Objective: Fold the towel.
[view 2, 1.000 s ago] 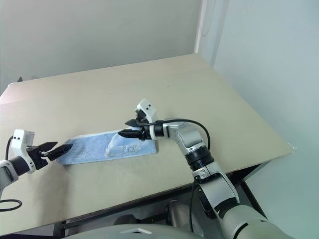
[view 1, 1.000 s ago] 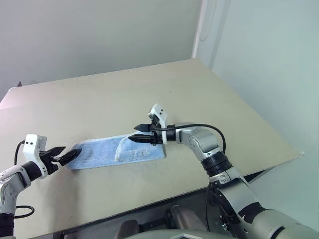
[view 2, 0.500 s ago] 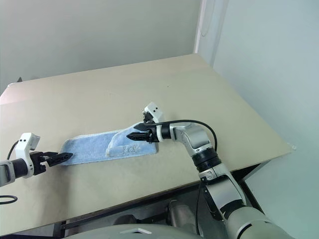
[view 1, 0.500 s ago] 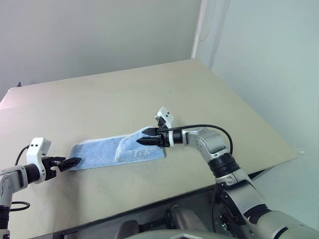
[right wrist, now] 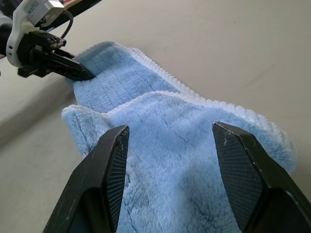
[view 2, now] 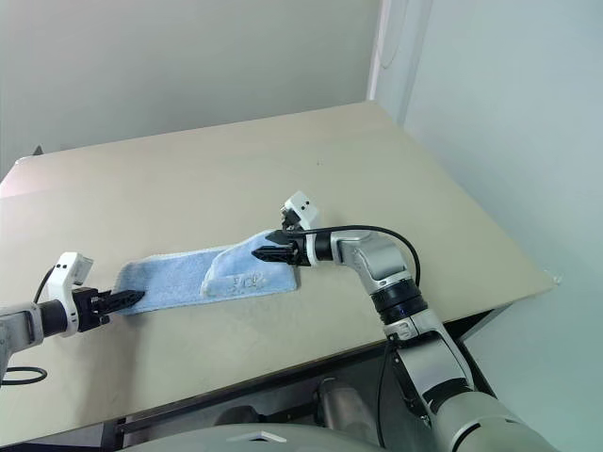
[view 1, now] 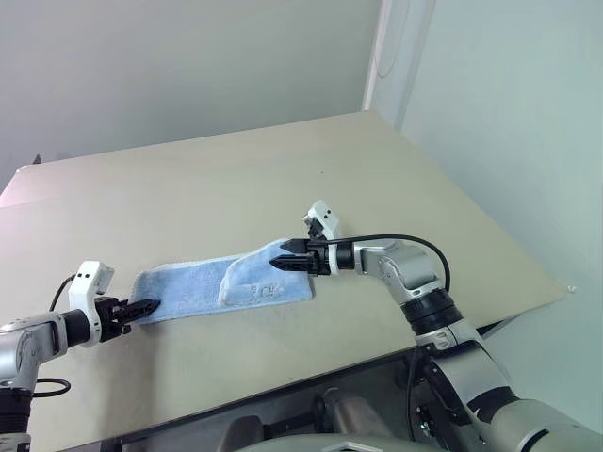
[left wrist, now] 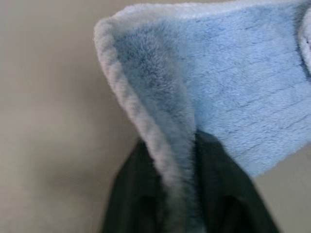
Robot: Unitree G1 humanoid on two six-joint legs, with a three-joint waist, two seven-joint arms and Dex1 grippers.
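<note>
Next, I release the towel's pinched end from my left gripper on the folded-back part (view 1: 271, 273) below my right gripper's fingers.
The light blue towel (view 1: 193, 287) lies as a long strip on the tan table (view 1: 283, 169), with its right part (view 1: 268, 278) folded back over itself. My left gripper (view 1: 146, 305) is at the strip's left end, shut on the towel's white-edged hem (left wrist: 165, 160), which is pinched and lifted between the black fingers (left wrist: 223, 194). Over the folded right part my right gripper (right wrist: 170, 127) points left and stands open, the towel (right wrist: 175, 145) lying below and between its fingers. The right wrist view also shows the left gripper (right wrist: 77, 73) at the far end.
The table's front edge (view 1: 311, 372) runs close below the towel, and its right edge (view 1: 490, 221) drops off beyond my right arm. A grey wall (view 1: 188, 66) stands behind the table.
My left gripper has slid a little to the right and shut on the towel's left end. The right gripper has drawn back to the right over the folded part, still open.
</note>
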